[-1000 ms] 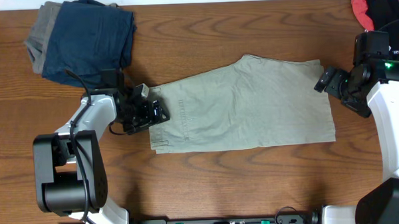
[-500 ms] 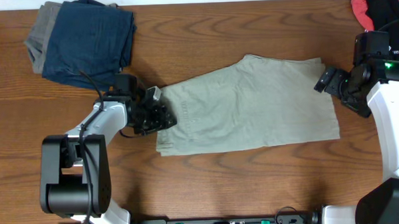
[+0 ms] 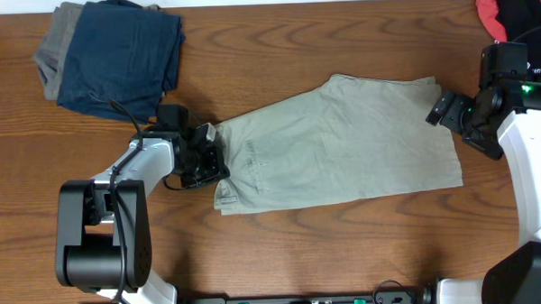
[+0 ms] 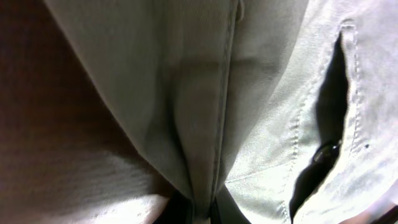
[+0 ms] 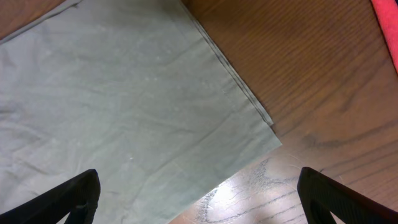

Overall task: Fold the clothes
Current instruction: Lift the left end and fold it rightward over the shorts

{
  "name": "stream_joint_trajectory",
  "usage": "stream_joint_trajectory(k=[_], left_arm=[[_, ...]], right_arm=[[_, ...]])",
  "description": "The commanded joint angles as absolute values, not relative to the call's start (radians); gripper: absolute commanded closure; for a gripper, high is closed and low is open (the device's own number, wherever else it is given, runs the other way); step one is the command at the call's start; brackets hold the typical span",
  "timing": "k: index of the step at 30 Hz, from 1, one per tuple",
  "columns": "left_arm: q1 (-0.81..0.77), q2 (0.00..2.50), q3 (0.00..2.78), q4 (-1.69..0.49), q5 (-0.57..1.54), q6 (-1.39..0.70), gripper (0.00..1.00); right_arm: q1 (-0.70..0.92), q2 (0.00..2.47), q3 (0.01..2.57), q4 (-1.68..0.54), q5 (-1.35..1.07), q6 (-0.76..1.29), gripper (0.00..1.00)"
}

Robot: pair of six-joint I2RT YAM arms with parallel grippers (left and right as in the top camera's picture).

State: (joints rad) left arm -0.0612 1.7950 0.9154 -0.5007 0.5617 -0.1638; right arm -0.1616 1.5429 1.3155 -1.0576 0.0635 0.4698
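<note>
I need to let go of the lifted fold, now pinched at the waistband edge, with my left gripper over the middle of the khaki-beige shorts [image 3: 296, 182].
The khaki-beige shorts [image 3: 342, 140] lie flat across the middle of the wooden table, waistband to the left. My left gripper [image 3: 218, 158] is at the waistband edge, shut on a pinched ridge of the cloth. In the left wrist view that ridge of the shorts [image 4: 186, 74] runs down into my left gripper [image 4: 200, 213]. A dark pocket slit [image 4: 326, 152] shows to its right. My right gripper [image 3: 442, 110] hovers open over the shorts' far right edge. In the right wrist view my right gripper [image 5: 199, 205] has its fingers [image 5: 68, 202] spread wide above the hem corner of the shorts [image 5: 124, 106].
A folded navy-blue and grey stack [image 3: 114, 54] sits at the back left, close behind the left arm. A red-and-black garment [image 3: 518, 12] lies at the back right corner, behind the right arm. Bare wood [image 3: 346, 249] runs along the front.
My left gripper slid right onto the waistband edge and shut on it, pushing that edge up into a small fold. The right arm stayed still and open.
</note>
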Motion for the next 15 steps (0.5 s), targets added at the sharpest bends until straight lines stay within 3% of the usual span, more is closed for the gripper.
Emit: stream_joint_trajectory(k=[1,15], left_arm=[[-0.062,1.82,0.928,-0.571,0.422,-0.182,0.94],[-0.062,1.811,1.272,-1.045,0.064,-0.25,0.94]], right_arm=[[-0.163,1.532,1.321,-1.059,0.072,0.463,0.01],[-0.163,1.532,1.321,-1.059,0.071,0.463,0.01]])
